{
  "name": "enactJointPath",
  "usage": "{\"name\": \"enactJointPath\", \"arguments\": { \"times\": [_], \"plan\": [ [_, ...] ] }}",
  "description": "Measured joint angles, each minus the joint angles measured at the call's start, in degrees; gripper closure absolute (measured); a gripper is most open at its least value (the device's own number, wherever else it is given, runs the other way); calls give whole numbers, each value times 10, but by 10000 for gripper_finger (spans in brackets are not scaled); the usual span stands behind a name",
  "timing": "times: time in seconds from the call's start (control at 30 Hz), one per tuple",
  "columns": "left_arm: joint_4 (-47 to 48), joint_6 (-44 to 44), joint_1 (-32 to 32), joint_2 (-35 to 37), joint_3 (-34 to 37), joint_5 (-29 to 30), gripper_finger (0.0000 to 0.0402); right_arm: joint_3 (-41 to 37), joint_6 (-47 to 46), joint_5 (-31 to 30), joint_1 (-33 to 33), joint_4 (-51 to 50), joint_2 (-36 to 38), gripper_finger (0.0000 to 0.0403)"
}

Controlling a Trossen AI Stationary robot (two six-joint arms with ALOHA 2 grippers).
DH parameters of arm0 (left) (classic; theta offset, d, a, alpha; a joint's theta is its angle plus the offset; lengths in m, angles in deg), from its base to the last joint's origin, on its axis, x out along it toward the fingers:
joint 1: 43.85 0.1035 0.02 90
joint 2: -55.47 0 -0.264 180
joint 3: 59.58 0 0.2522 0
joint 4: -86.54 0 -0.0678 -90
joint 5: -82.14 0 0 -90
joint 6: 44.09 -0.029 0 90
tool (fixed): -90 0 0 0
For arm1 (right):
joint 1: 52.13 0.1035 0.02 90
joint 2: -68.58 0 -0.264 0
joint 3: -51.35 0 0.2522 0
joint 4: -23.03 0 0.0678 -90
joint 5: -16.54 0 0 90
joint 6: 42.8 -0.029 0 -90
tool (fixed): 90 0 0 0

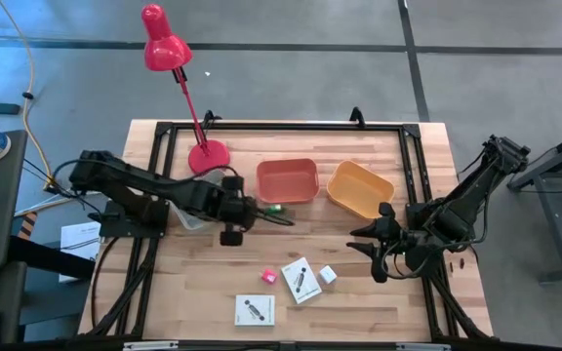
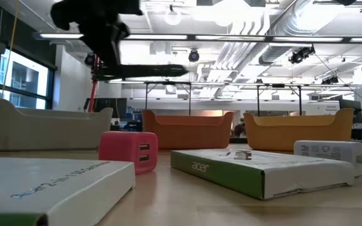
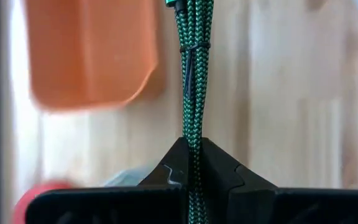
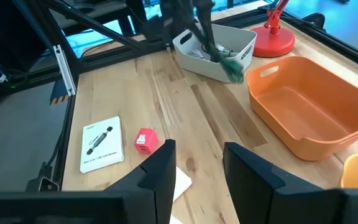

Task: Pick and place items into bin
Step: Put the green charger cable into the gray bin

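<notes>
My left gripper is to release the green-and-black braided cable among the items in the whitish bin (image 1: 203,200) that is near the red desk lamp. The cable is now held near the red-orange bin.
My left gripper (image 1: 234,211) is shut on a bundled green-and-black braided cable (image 3: 194,74), which is held above the table near the red-orange bin (image 1: 288,180). The cable also shows in the low view (image 2: 144,70), lying level in the air. My right gripper (image 1: 371,246) is open and empty, near the yellow-orange bin (image 1: 359,188). Two white boxes (image 1: 301,280) (image 1: 256,310), a pink block (image 1: 269,277) and a white block (image 1: 328,275) lie flat on the table near its front. My left gripper pinches the folded cable bundle (image 3: 193,163) between its two fingers, several strands together. The fingers point toward the table's right and lie along the cable. The cable sticks out ahead of the fingertips, roughly level and lifted clear, its green end (image 1: 275,208) by the red-orange bin's near wall.
A whitish bin (image 4: 215,43) holding some items stands under my left arm. A red desk lamp (image 1: 208,154) stands at the back left. Black frame rails run along the table's edges. Bare wood lies between the bins and the boxes.
</notes>
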Motion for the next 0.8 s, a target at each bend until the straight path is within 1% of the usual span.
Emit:
{"name": "enactJointPath", "arguments": {
  "times": [0.13,0.33,0.47,0.57,0.8],
  "plan": [
    [91,29,0,19,0,33,399,0,0,0,0,-1,0,279],
    [215,76,0,21,0,69,400,0,-4,-1,0,-2,0,279],
    [234,95,0,22,16,71,400,0,-6,2,0,-2,0,279],
    [235,125,0,34,45,68,400,0,-15,4,0,-3,0,279],
    [234,214,0,68,123,38,400,0,-28,26,0,-13,0,279]
  ]
}}
